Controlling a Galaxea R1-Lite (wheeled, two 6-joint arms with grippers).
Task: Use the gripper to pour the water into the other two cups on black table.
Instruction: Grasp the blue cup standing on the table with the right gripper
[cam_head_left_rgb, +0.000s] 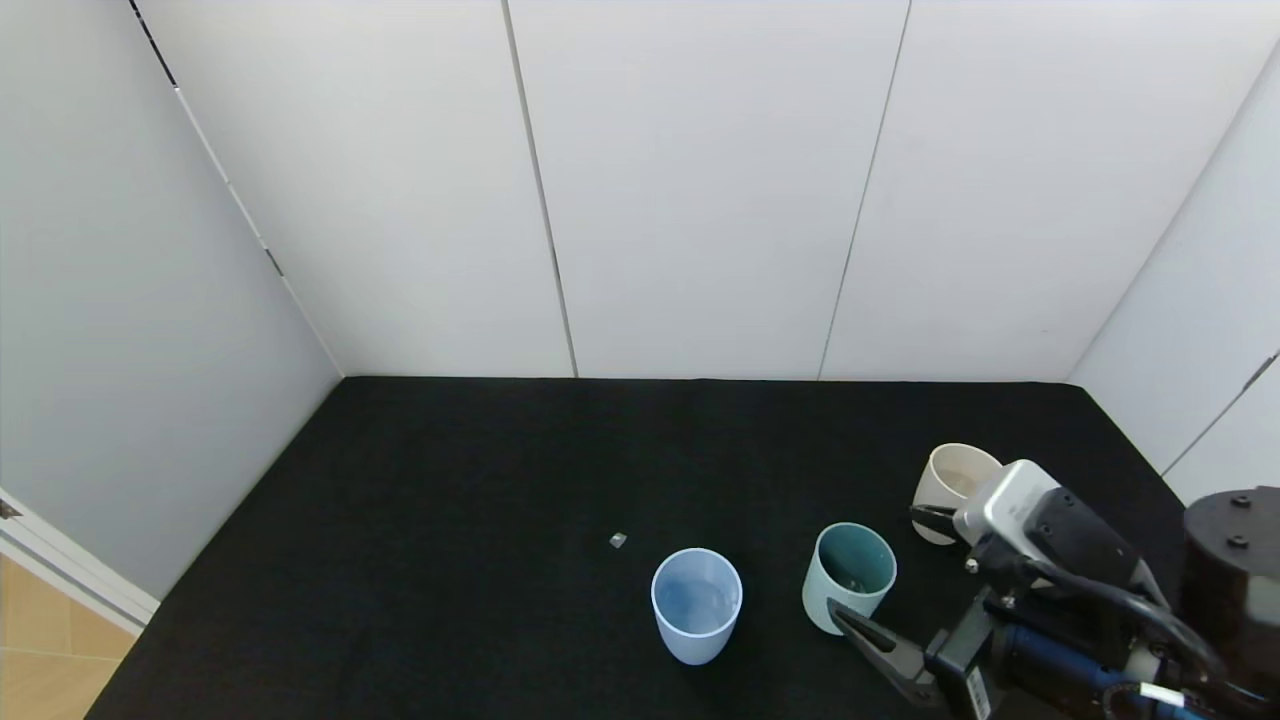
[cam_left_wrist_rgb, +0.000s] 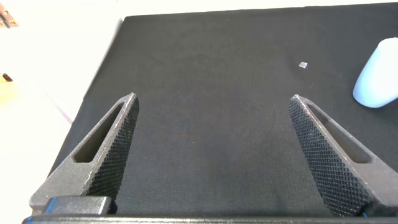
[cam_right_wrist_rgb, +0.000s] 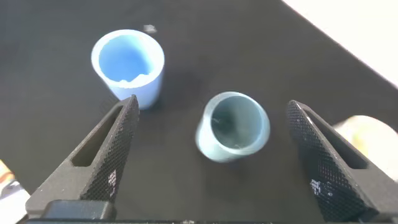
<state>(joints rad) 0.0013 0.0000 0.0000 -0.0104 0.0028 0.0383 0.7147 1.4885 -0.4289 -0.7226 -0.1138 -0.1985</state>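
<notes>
Next, my right gripper closes around the body of the periwinkle cup (cam_head_left_rgb: 695, 638) (cam_right_wrist_rgb: 148, 92), below the cup's rim, because the water to pour is in that cup.
The light periwinkle-blue cup (cam_head_left_rgb: 696, 605) stands upright on the black table (cam_head_left_rgb: 450, 500) near its front. It also shows in the right wrist view (cam_right_wrist_rgb: 129, 65) and the left wrist view (cam_left_wrist_rgb: 379, 74). The mint-teal cup (cam_head_left_rgb: 848, 578) stands to its right and the cream cup (cam_head_left_rgb: 955, 488) farther back right. My right gripper (cam_head_left_rgb: 878, 562) is open and empty, hovering above the mint-teal cup (cam_right_wrist_rgb: 233, 126), which lies between its fingers in the right wrist view. The cream cup (cam_right_wrist_rgb: 367, 134) shows past one finger. My left gripper (cam_left_wrist_rgb: 212, 98) is open and empty over bare table, out of the head view.
A tiny grey bit (cam_head_left_rgb: 618, 540) lies on the table behind and to the left of the periwinkle cup. White wall panels (cam_head_left_rgb: 700, 200) border the table at the back and sides. A strip of wooden floor (cam_head_left_rgb: 40, 640) shows past the table's left edge.
</notes>
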